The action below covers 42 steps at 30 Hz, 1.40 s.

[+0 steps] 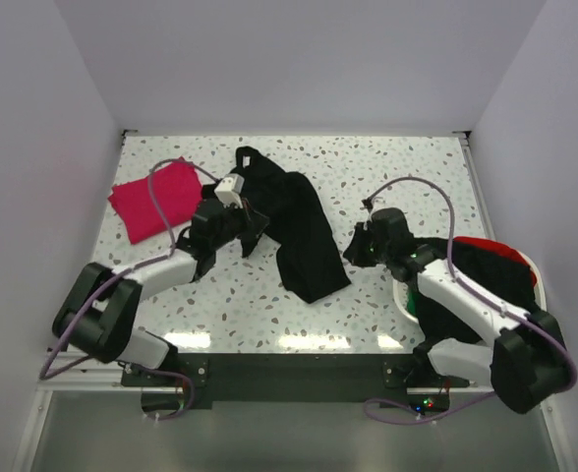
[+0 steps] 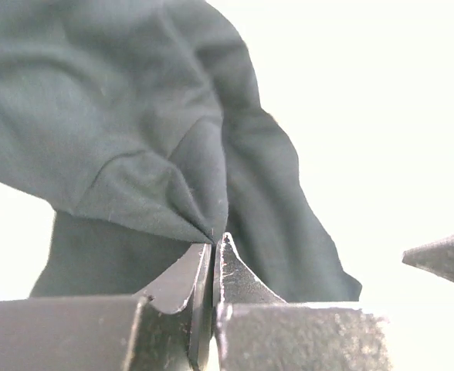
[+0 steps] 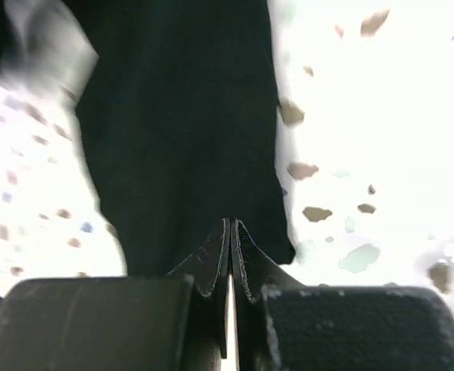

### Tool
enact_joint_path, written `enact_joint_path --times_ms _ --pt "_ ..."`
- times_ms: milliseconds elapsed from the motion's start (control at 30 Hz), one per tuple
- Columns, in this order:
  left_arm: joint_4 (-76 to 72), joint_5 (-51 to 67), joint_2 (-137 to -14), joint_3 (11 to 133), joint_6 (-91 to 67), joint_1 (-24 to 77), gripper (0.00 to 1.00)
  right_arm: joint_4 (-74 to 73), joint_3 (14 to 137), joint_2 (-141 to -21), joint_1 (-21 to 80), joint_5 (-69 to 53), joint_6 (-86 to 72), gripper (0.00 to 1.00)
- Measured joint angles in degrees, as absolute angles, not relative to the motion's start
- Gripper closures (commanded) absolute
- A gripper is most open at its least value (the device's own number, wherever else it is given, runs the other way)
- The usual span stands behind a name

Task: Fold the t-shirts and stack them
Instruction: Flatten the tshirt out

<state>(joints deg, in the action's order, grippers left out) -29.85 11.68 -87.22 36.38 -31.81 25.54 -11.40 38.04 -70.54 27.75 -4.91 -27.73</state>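
I will let go of the black t-shirt's fold with my left gripper on the speckled table [image 1: 242, 220] near the magenta-pink t-shirt.
A large black t-shirt [image 1: 304, 231] lies crumpled in a long strip on the middle of the speckled table. My left gripper [image 1: 253, 233] is at its left edge, shut on a fold of the black t-shirt [image 2: 181, 209], whose corner runs into the closed fingertips [image 2: 225, 255]. My right gripper [image 1: 353, 246] is just right of the shirt, jaws shut with nothing seen between them. The black cloth [image 3: 181, 131] lies beyond its fingertips [image 3: 242, 247]. A magenta-pink t-shirt [image 1: 156, 200], folded to a small rectangle, lies at the back left.
A white basket [image 1: 531, 264] at the right edge holds red cloth [image 1: 495, 246] and black cloth [image 1: 486, 280], partly under my right arm. White walls close in the table at the left, back and right.
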Motion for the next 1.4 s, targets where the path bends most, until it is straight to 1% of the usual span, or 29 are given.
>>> enact_joint_path --times_ms 33,167,200,267,300,333,400,433,500,533,567,667,867,1133,1267,1300,1400 --pt "-28.9 11.5 -83.8 36.1 -31.7 25.5 1.00 -13.3 39.6 -66.9 27.7 -3.8 -27.4 1.00" --pt "-26.5 11.2 -70.1 35.3 -31.3 25.5 1.00 -17.0 44.3 -59.0 27.7 -1.8 -26.8 1.00" --pt "-26.1 11.2 -67.8 35.1 -31.2 25.5 1.00 -17.5 45.2 -57.5 27.7 -1.4 -26.7 0.91" --pt "-25.4 11.4 -62.7 34.6 -31.0 25.5 1.00 -18.1 45.9 -55.7 27.7 -1.1 -26.5 0.80" --pt "-25.2 11.5 -61.3 34.3 -31.0 25.5 1.00 -18.5 45.9 -55.4 27.7 -1.1 -26.3 0.67" --pt "-25.1 11.6 -59.7 33.6 -31.0 25.5 1.00 -18.4 45.5 -55.5 27.7 -1.2 -26.6 0.62" --pt "-25.0 11.6 -57.5 31.5 -31.1 25.2 1.00 -18.4 43.9 -56.6 27.7 -1.7 -26.4 0.56" --pt "-24.9 11.6 -56.9 30.1 -31.2 24.7 1.00 -18.1 42.6 -57.7 27.7 -2.3 -26.5 0.51" --pt "-24.6 11.1 -56.6 27.2 -31.5 22.6 1.00 -17.5 40.2 -60.2 27.8 -3.0 -26.6 0.48" --pt "-24.3 10.3 -57.2 25.5 -31.8 20.9 1.00 -17.3 39.0 -61.9 27.9 -3.3 -26.7 0.43" --pt "-24.0 9.5 -58.1 24.2 -31.9 19.2 0.99 -17.0 37.8 -63.9 28.0 -3.6 -26.8 0.42" --pt "-23.0 7.0 -62.1 22.1 -31.9 15.9 0.93 -16.7 35.5 -68.8 28.3 -3.8 -26.8 0.41" --pt "-22.5 3.2 -68.9 20.9 -31.9 14.3 0.89 -14.2 35.1 -73.1 28.7 -4.0 -26.9 0.40" --pt "-21.9 -1.8 -69.2 20.9 -30.4 14.2 0.89 -11.6 35.1 -77.9 30.2 -4.2 -27.1 0.40" --pt "-21.2 -2.9 -69.2 20.9 -30.2 14.2 0.90 -11.1 35.1 -78.3 31.3 -3.8 -27.4 0.42" --pt "-21.2 -3.1 -69.2 20.9 -30.2 14.2 0.90 -11.1 35.1 -78.3 31.6 -3.6 -27.4 0.44" --pt "-21.2 -3.2 -69.2 20.9 -29.8 14.1 0.93 -11.5 35.1 -78.3 32.7 -3.7 -27.5 0.71"
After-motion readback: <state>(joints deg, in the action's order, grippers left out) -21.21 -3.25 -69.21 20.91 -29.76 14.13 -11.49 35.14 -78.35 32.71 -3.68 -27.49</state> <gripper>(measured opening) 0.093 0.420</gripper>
